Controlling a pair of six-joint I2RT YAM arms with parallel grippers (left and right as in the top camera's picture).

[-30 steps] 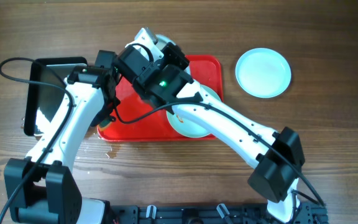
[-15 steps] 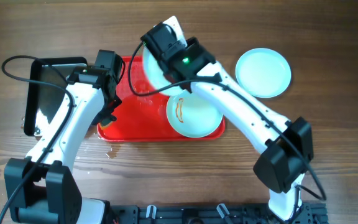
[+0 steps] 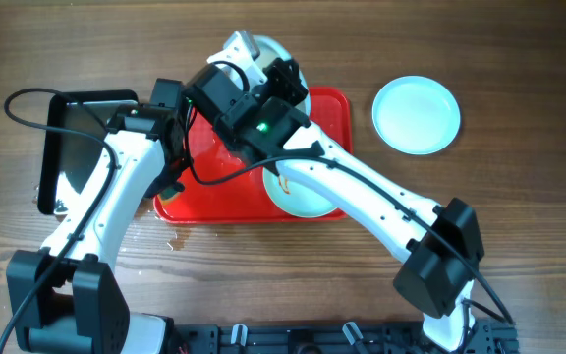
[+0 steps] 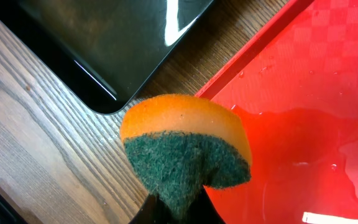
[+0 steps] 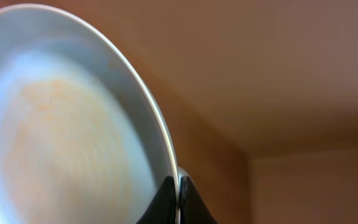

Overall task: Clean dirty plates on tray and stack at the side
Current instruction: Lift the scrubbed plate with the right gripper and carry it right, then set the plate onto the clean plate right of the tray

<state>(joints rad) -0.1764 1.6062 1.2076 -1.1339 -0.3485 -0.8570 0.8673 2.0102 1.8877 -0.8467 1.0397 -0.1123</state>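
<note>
The robot's right gripper needs to set the tilted plate down on top of the plate (image 3: pixel 418 115) beside the red tray.
The red tray (image 3: pixel 224 192) lies mid-table. My right gripper (image 3: pixel 283 79) is shut on the rim of a plate (image 3: pixel 263 51), held tilted above the tray's far edge. In the right wrist view that plate (image 5: pixel 61 124) shows a faint orange smear, with the fingers (image 5: pixel 178 196) pinching its rim. A second plate (image 3: pixel 301 200) with a brown-orange smear lies on the tray, partly under the right arm. A third plate (image 3: pixel 417 115) sits on the table to the right. My left gripper (image 4: pixel 176 208) is shut on an orange-and-green sponge (image 4: pixel 185 143) over the tray's left edge (image 4: pixel 303 93).
A black metal pan (image 3: pixel 77 138) sits left of the tray and fills the upper left of the left wrist view (image 4: pixel 104 43). Water pools on the tray (image 4: pixel 303 143), and drops lie on the wood in front of it (image 3: pixel 170 241).
The right arm moved a little to the right half a second ago, then back left over the tray's far edge. The left arm has barely moved.
</note>
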